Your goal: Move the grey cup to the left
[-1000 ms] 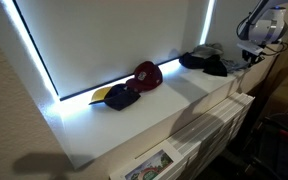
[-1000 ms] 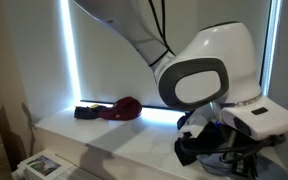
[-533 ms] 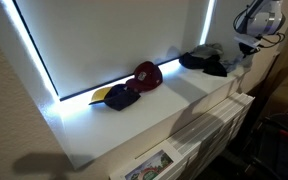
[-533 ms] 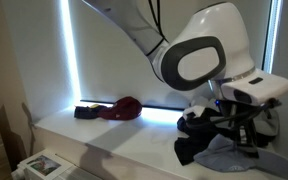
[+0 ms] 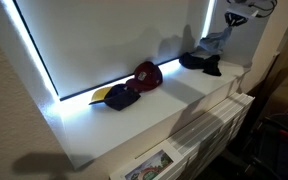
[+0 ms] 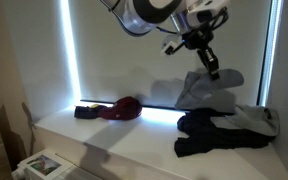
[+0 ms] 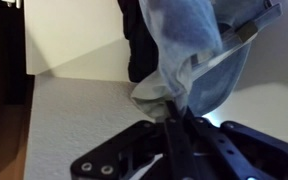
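Next, my gripper will carry the grey cap, now hanging in the air above the shelf (image 5: 173, 70), to my left and release it while still high up, without setting it down first.
The grey cap, a grey-blue fabric cap (image 5: 215, 43), hangs in the air above the right end of the white shelf (image 5: 174, 105). My gripper (image 5: 228, 27) is shut on its top edge and holds it up. In an exterior view the cap (image 6: 206, 88) dangles below the gripper (image 6: 212, 68), above a black cap (image 6: 206, 136). In the wrist view the fingers (image 7: 173, 108) pinch a fold of the cap (image 7: 189, 40), and the rest droops away from the camera.
A black cap (image 5: 202, 62) lies under the lifted cap. A maroon-red cap (image 5: 147, 74) and a dark cap with a yellow part (image 5: 117, 97) lie further along the shelf by the lit window blind. A grey cloth (image 6: 256, 119) lies beside the black cap.
My gripper has risen from shelf level with the grey cap in it. The cap now hangs above the black cap instead of lying by it.
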Controlling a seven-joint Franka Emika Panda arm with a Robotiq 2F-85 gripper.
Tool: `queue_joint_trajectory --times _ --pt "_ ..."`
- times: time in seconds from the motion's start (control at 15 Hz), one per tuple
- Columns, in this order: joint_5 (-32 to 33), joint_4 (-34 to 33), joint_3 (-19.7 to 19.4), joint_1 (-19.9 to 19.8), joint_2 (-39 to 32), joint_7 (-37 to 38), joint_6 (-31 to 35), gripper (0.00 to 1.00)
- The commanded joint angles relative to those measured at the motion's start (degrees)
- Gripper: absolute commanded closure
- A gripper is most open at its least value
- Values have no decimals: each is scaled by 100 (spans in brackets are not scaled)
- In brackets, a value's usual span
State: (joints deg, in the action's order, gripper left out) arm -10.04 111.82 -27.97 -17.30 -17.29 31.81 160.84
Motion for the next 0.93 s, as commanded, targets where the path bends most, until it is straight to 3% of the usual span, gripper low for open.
queue_joint_trajectory --times 0.0,0.2,0.53,0.87 --pt "1193 650 -231 785 1002 119 72 99" --pt "2805 800 -380 1482 1433 790 134 99" --pt "5378 751 21 2199 1878 2287 -33 99" --pt "7124 647 521 2737 1975 3650 -89 99"
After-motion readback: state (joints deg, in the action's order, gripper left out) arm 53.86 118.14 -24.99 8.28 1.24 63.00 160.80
